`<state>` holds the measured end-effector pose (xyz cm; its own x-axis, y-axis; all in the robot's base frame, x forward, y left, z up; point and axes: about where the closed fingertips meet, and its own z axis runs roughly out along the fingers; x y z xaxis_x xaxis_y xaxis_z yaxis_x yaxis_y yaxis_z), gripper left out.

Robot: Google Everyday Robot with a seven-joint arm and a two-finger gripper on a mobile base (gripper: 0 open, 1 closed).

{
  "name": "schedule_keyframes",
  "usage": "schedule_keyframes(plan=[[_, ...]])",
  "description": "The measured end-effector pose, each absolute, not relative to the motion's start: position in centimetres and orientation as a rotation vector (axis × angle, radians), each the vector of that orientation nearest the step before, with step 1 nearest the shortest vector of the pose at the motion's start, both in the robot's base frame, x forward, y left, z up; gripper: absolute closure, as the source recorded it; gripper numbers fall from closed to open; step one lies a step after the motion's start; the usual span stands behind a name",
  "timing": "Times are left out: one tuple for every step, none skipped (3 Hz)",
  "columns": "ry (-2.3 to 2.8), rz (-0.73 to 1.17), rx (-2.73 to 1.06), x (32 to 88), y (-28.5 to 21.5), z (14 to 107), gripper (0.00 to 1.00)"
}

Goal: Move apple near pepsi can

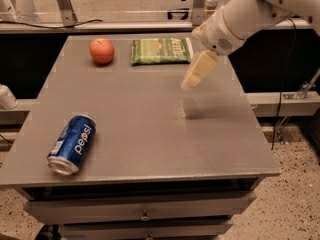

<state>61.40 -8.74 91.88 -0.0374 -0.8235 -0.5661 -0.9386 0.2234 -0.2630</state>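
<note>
I will next grip the middle (102,52) of the red-orange apple beside the green snack packet.
The red-orange apple (102,51) sits at the far left of the grey table (145,114). The blue pepsi can (72,144) lies on its side near the front left corner, far from the apple. My gripper (192,81) hangs from the white arm above the table's right middle, to the right of the apple and well apart from it. It holds nothing that I can see.
A flat green snack packet (161,51) lies at the far middle of the table, just right of the apple and just behind the gripper. Drawers sit under the table front. A white object (7,98) stands off the table's left edge.
</note>
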Motion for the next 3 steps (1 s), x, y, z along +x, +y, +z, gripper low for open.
schedule_keyframes(plan=[[1.818, 0.351, -1.546, 66.77, -4.36, 91.56, 0.0], [1.818, 0.351, -1.546, 66.77, -4.36, 91.56, 0.0], [1.793, 0.369, -1.546, 66.91, -3.93, 91.53, 0.0]])
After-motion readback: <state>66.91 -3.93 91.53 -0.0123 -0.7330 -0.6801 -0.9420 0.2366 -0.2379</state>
